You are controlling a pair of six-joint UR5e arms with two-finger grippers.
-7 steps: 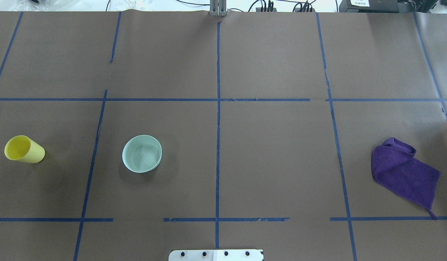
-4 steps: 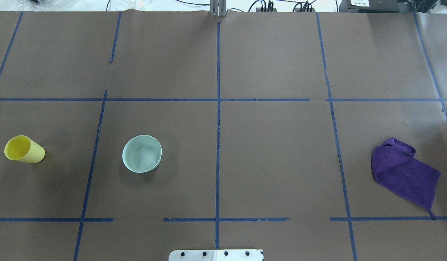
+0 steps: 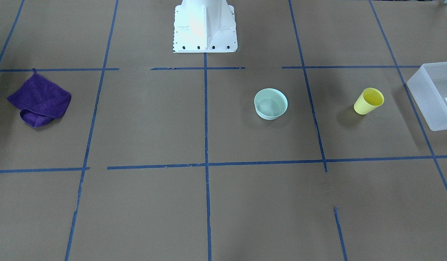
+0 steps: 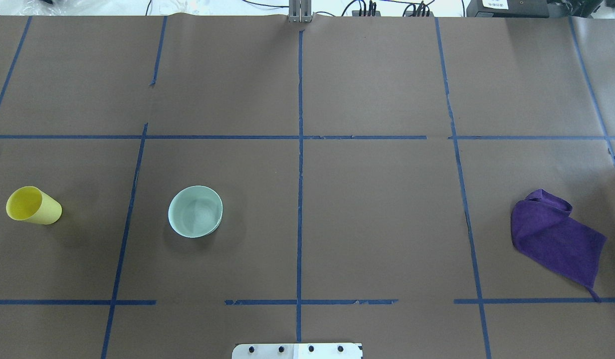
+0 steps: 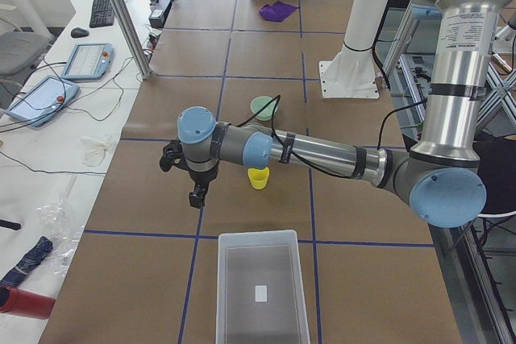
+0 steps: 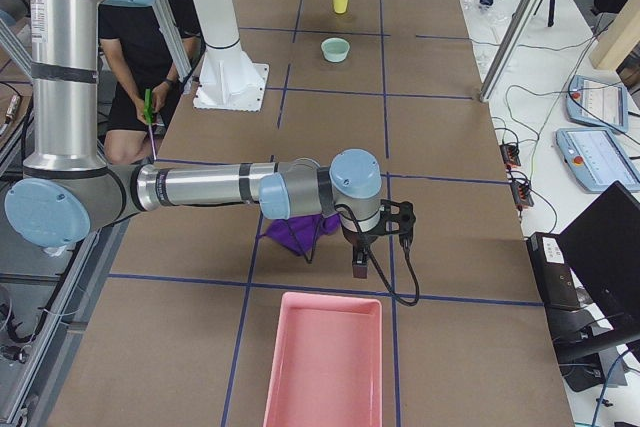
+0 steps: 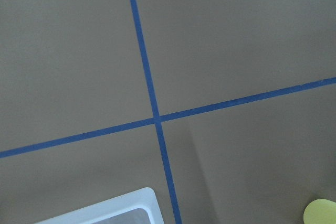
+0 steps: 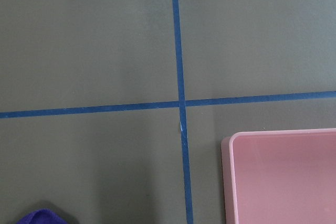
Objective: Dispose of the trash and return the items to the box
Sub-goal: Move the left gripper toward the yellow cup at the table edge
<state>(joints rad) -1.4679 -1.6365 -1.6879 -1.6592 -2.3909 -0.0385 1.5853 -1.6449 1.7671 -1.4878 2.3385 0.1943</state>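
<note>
The left gripper needs to next move to the yellow cup's rim [image 3: 381,102], on the side that faces the frosted white box, and close there.
The yellow cup [image 4: 33,205] stands upright on the brown table at my far left, on the right in the front view [image 3: 368,101] and near the middle in the left side view [image 5: 258,178]. The frosted white box [image 3: 435,94] sits empty beyond the cup at the table's left end [image 5: 260,237]. My left gripper [image 5: 193,191] hangs above the table beside the cup, between it and the box. My right gripper [image 6: 362,265] hangs over the table's right end next to the purple cloth [image 4: 554,237]. I cannot tell whether either gripper is open or shut. Neither holds anything that I can see.
A mint-green bowl [image 4: 195,211] stands to the right of the cup. A pink tray [image 6: 322,362] lies at the table's right end, past the cloth. The white robot base [image 3: 204,25] stands at the table's near edge. Blue tape lines cross the table.
</note>
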